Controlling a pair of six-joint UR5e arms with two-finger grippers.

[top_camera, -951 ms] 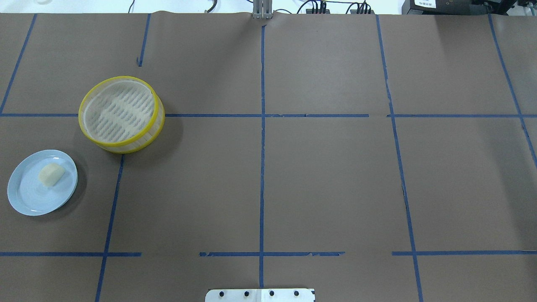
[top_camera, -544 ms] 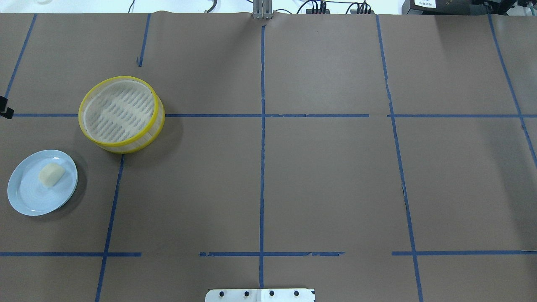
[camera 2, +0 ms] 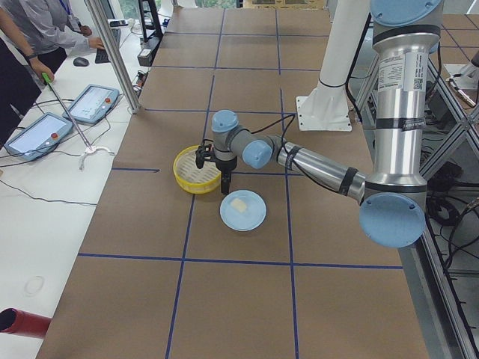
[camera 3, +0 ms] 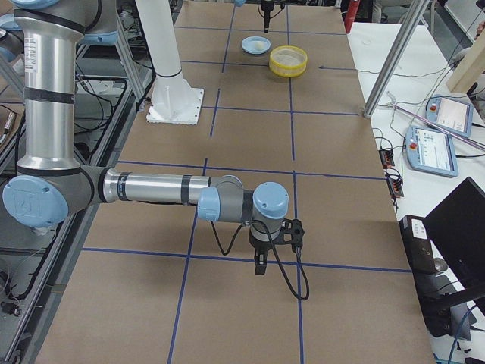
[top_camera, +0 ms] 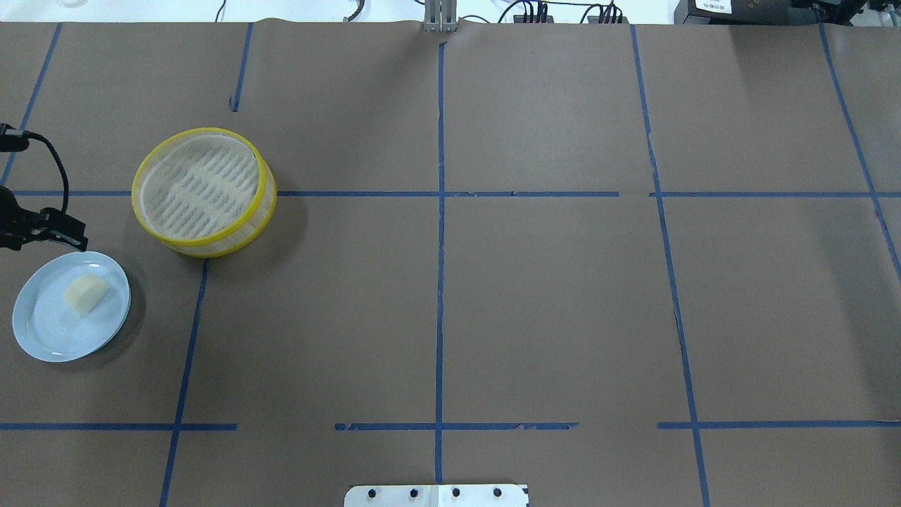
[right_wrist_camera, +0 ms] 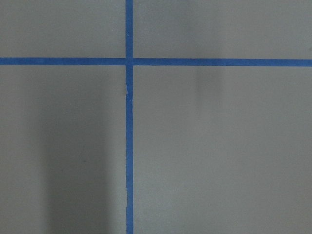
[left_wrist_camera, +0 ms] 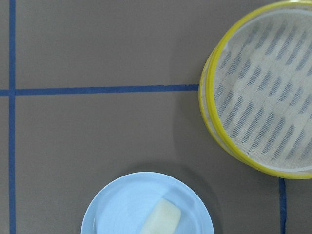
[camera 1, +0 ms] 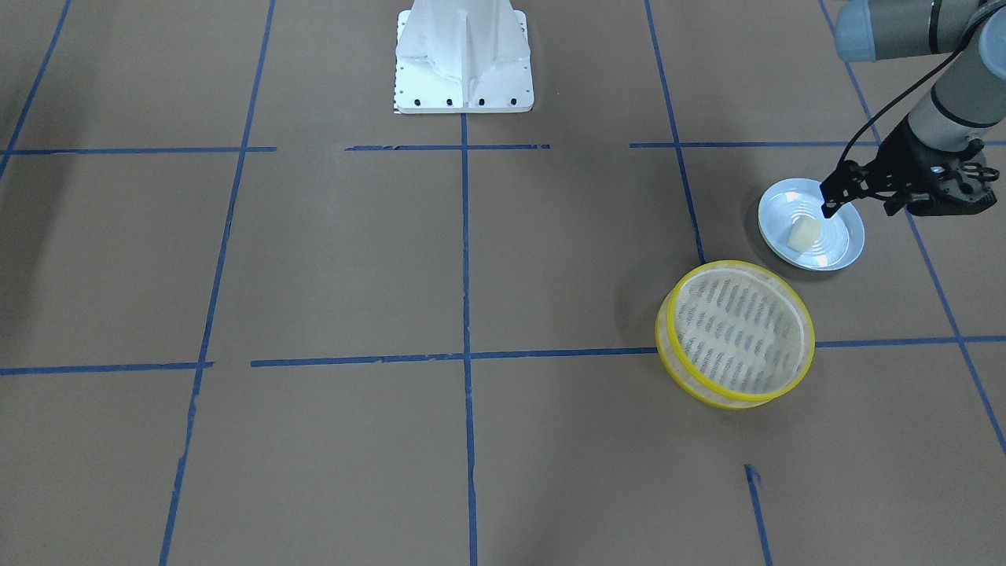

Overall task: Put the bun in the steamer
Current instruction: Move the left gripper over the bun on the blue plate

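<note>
The cream-white bun on the pale blue plate will be grabbed by my left gripper, which will close across the bun's half farther from the steamer (camera 1: pixel 807 226) (left_wrist_camera: pixel 158 226).
The cream-white bun (top_camera: pixel 86 292) lies on a pale blue plate (top_camera: pixel 49 331) at the table's left. It also shows in the front view (camera 1: pixel 805 232) and the left wrist view (left_wrist_camera: pixel 163 219). The steamer (top_camera: pixel 200 184), yellow-rimmed with a slatted floor and nothing in it, stands just beyond the plate (camera 1: pixel 737 330) (left_wrist_camera: pixel 263 97). My left gripper (top_camera: pixel 42 241) (camera 1: pixel 859 208) hovers open and empty over the plate's far edge, apart from the bun. My right gripper (camera 3: pixel 261 265) shows only in the exterior right view, over bare table far from these things. I cannot tell whether it is open or shut.
Brown paper with blue tape lines covers the table (top_camera: pixel 535 303). The white robot base (camera 1: pixel 464 55) stands at the near middle edge. Operators and tablets (camera 2: pixel 93 101) are at a side table beyond the far edge.
My left gripper has come in from the left edge of the overhead view and moved toward the plate. The bun, plate and steamer have not moved.
</note>
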